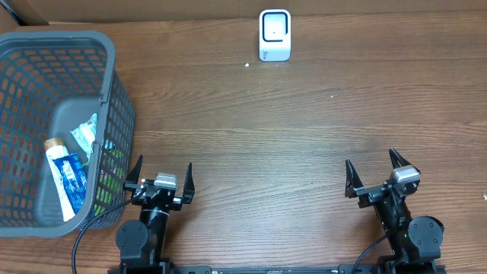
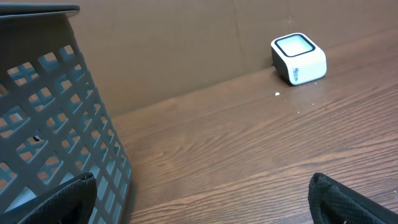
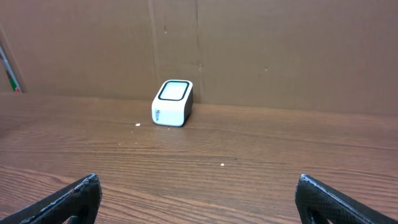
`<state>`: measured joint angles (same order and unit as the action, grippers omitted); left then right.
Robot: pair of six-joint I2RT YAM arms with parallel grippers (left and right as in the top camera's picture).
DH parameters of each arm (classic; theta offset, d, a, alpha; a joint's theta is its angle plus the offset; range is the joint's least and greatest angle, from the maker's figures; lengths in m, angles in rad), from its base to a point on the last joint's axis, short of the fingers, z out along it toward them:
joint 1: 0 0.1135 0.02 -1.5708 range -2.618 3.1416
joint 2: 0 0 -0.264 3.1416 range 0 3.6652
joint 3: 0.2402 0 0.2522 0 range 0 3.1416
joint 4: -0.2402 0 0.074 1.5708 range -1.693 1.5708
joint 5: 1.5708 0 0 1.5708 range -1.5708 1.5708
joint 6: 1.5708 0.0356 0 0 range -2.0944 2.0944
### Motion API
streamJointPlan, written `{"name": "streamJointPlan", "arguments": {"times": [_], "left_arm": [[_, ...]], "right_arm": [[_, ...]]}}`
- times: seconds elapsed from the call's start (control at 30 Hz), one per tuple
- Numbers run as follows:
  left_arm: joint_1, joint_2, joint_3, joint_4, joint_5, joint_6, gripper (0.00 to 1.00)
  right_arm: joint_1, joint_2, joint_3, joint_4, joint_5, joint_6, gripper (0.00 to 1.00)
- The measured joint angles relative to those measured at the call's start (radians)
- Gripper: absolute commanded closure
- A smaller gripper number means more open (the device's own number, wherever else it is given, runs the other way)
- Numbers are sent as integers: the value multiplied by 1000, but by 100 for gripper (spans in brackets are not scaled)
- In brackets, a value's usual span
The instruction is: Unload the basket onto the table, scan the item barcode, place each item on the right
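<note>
My left gripper is to close on the middle of the green packet [image 1: 87, 161] in the grey basket, between the teal packet and the blue-and-white tube.
A white barcode scanner [image 1: 275, 35] with a pale, dark-rimmed window stands at the back of the wooden table, also seen in the left wrist view [image 2: 299, 58] and the right wrist view [image 3: 172, 103]. Items lie in a grey basket [image 1: 114, 91] at the left: a white tube [image 1: 67, 180] with a blue packet on it and a teal packet [image 1: 85, 137]. My left gripper [image 1: 161, 176] is open at the front, just right of the basket, holding nothing. My right gripper [image 1: 374, 173] is open at the front right, also with nothing between its fingers. In the wrist views only the fingertips [image 2: 348, 202] [image 3: 339, 202] show, wide apart.
A brown cardboard wall [image 3: 249, 50] backs the table behind the scanner. The basket's mesh wall [image 2: 56, 124] fills the left of the left wrist view. Small white specks [image 1: 246, 65] lie on the wood near the scanner.
</note>
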<state>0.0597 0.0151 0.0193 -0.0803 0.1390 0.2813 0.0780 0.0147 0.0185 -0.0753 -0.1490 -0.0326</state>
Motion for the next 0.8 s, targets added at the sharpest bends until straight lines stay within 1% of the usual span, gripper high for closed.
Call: {"name": "streamJointPlan", "arguments": {"times": [0.47,0.53,0.6,0.67,0.8], "left_arm": [[0,0,0,12,9,-2,0],[0,0,-1,44,31,-22,0],[0,0,0,70,73,-83,0],[0,2,18,40,87,-126,0],[0,58,143,-39,104,-172,0]], "right_arm": [[0,0,0,19,9,3,0],[0,0,0,48,-27,4,0],[0,0,0,85,-86,6,0],[0,1,3,88,-113,6,0],[0,40,77,73,-145,6,0]]}}
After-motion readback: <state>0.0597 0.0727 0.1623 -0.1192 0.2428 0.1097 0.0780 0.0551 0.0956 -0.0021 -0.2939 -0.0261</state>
